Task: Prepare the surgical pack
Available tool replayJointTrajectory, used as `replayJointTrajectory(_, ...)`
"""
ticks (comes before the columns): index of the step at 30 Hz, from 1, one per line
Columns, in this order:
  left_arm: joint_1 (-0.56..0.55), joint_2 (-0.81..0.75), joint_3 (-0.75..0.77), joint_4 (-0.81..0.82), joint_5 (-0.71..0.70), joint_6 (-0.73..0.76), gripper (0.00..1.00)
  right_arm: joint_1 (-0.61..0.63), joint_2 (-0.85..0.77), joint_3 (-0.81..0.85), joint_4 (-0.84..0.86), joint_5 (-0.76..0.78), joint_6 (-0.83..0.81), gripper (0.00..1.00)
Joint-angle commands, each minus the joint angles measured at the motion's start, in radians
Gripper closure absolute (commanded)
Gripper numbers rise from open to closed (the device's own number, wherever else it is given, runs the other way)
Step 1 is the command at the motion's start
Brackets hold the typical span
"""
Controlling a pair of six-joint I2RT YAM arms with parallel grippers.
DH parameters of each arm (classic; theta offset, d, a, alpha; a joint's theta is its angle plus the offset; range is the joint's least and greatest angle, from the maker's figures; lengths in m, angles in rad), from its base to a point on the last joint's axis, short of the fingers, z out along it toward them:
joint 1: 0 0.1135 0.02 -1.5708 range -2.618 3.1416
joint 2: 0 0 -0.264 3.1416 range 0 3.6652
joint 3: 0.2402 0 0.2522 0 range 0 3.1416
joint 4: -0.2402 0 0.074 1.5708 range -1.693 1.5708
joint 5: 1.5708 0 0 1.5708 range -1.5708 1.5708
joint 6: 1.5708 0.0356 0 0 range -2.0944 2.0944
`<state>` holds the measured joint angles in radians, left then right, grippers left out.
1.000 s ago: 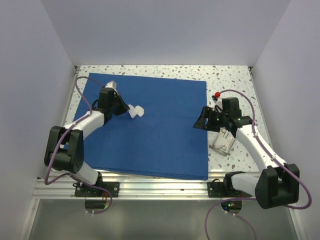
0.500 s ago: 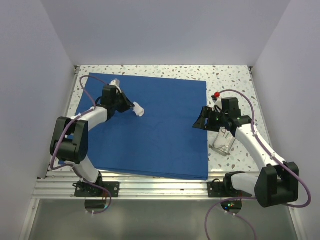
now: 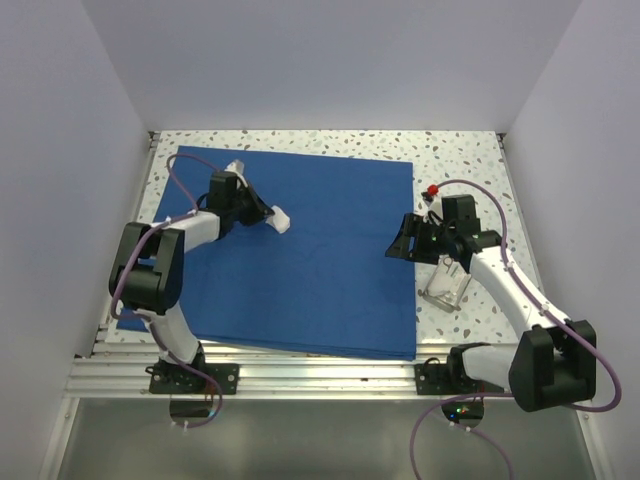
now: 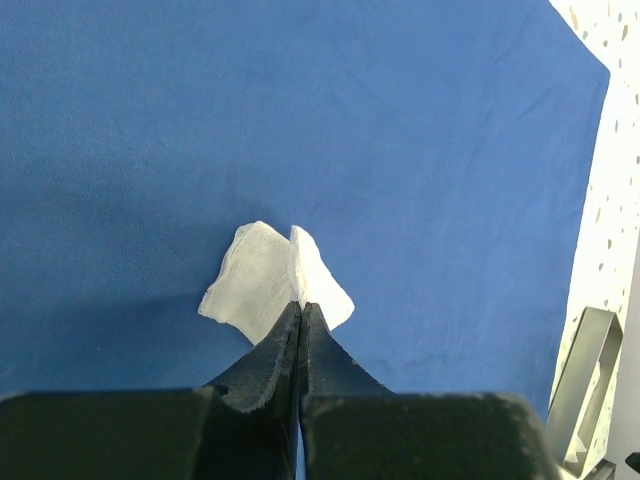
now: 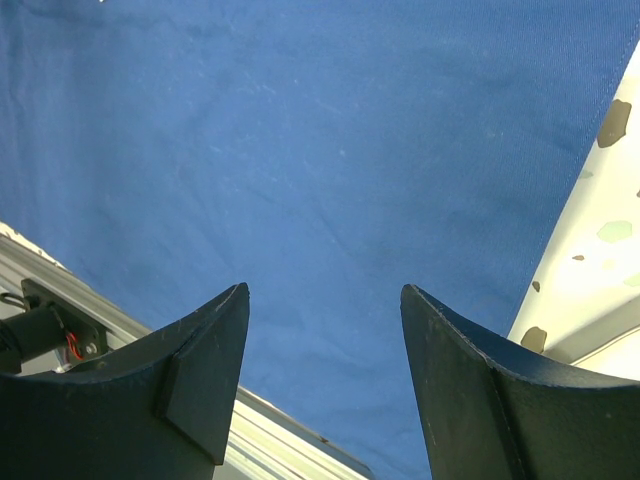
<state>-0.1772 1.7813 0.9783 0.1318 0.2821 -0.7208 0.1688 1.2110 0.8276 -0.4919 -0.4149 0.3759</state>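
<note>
My left gripper is holding the white gauze square at its middle fold, so I will open it and take the gauze nearer one edge [image 4: 222,294] before handing it over.
The royal-blue drape [image 3: 310,260] lies spread over the table. My left gripper [image 3: 268,213] is shut on a white gauze square [image 3: 279,219] near the drape's upper left; in the left wrist view the gauze [image 4: 272,280] sticks out past the closed tips [image 4: 301,308]. My right gripper [image 3: 400,243] is open and empty over the drape's right edge; its wrist view shows blue cloth [image 5: 330,160] between the spread fingers [image 5: 210,350]. A metal tray [image 3: 445,285] lies on the speckled table right of the drape. The silver tray edge [image 4: 590,390] shows in the left wrist view. Instruments are in the tray.
The speckled tabletop [image 3: 470,160] shows around the drape, with white walls on three sides. An aluminium rail [image 3: 300,375] runs along the near edge. A small red object [image 3: 435,189] sits near my right arm.
My left arm has swung up and right a little, carrying the gauze with it. My right arm has not moved.
</note>
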Motion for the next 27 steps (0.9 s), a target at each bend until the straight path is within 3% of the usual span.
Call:
replayJointTrajectory(1, 0.001, 0.023, 0.033, 0.066, 0.032, -0.022, 1.0, 0.003, 0.01, 0.013, 0.027, -0.016, -0.017, 0.34)
replayJointTrajectory(23, -0.001, 0.112, 0.089, -0.041, -0.075, 0.049, 1.0, 0.008, 0.028, 0.004, 0.038, -0.019, -0.017, 0.34)
replayJointTrajectory(27, -0.004, 0.083, 0.082, -0.058, -0.089, 0.067, 0.83, 0.008, 0.028, 0.002, 0.036, -0.022, -0.017, 0.34)
